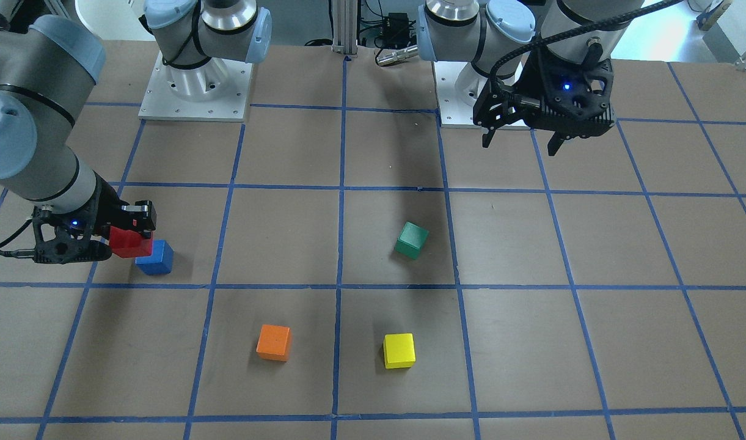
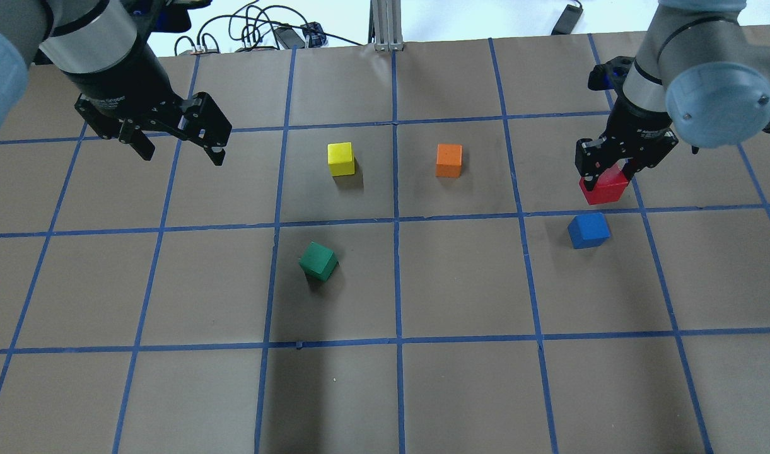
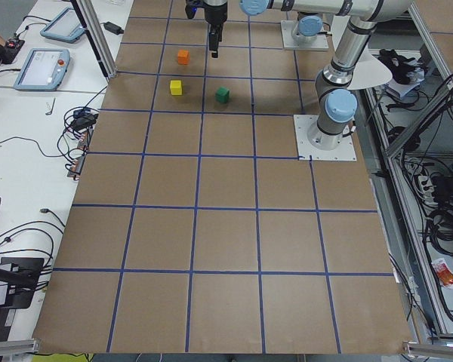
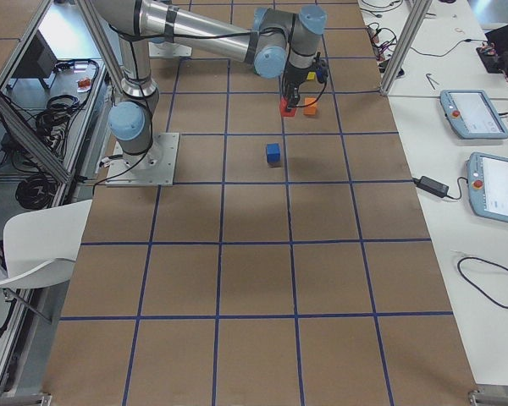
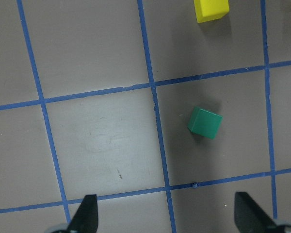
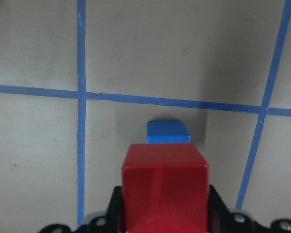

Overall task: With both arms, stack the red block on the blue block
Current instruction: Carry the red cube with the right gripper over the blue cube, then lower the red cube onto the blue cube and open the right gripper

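Observation:
My right gripper has the red block. It will set it down flat on the top side of the blue block (image 1: 143, 241) (image 6: 169, 151).
My right gripper (image 2: 606, 176) is shut on the red block (image 2: 604, 188) and holds it above the table, just beyond the blue block (image 2: 588, 229). The blue block sits alone on the brown paper. In the right wrist view the red block (image 6: 165, 182) fills the space between the jaws, and the blue block (image 6: 168, 132) shows just ahead of it and lower. In the front-facing view the red block (image 1: 130, 242) overlaps the blue block (image 1: 155, 257). My left gripper (image 2: 178, 148) is open and empty, high over the table's left side.
A green block (image 2: 318, 260) lies tilted near the middle. A yellow block (image 2: 341, 158) and an orange block (image 2: 448, 160) sit farther out. Blue tape lines grid the table. The left wrist view shows the green block (image 5: 204, 122) below it.

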Robot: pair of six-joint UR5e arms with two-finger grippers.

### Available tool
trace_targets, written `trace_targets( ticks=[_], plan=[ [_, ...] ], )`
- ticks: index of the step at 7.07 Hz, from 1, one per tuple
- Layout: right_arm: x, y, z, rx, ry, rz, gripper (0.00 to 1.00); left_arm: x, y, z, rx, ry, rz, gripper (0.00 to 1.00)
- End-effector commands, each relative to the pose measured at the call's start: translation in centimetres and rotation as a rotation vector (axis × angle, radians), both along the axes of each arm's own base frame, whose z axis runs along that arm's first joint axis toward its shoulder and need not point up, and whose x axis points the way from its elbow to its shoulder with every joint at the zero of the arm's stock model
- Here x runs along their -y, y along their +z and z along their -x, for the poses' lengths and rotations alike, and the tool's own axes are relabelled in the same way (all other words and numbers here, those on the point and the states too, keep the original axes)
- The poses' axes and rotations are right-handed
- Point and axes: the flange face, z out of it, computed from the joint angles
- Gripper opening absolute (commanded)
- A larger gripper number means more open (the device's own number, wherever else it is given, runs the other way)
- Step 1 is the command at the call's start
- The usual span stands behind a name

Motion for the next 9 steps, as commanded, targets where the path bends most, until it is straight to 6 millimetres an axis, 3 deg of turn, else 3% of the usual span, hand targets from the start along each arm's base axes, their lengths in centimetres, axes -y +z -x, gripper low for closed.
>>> trace_targets(
  ticks=[1,6,9],
  plan=[
    [-0.9,-3.0,0.5,-0.016,0.032,0.075,0.0,0.0,0.1,0.0,0.002,0.0,0.001,1.0],
    [-2.3,-5.0,0.6,-0.01,0.037,0.052,0.0,0.0,0.1,0.0,0.0,0.0,0.001,1.0],
    [-2.9,-5.8,2.3,-0.003,-0.001,0.031,0.0,0.0,0.0,0.0,-0.002,0.0,0.0,1.0]
  ],
)
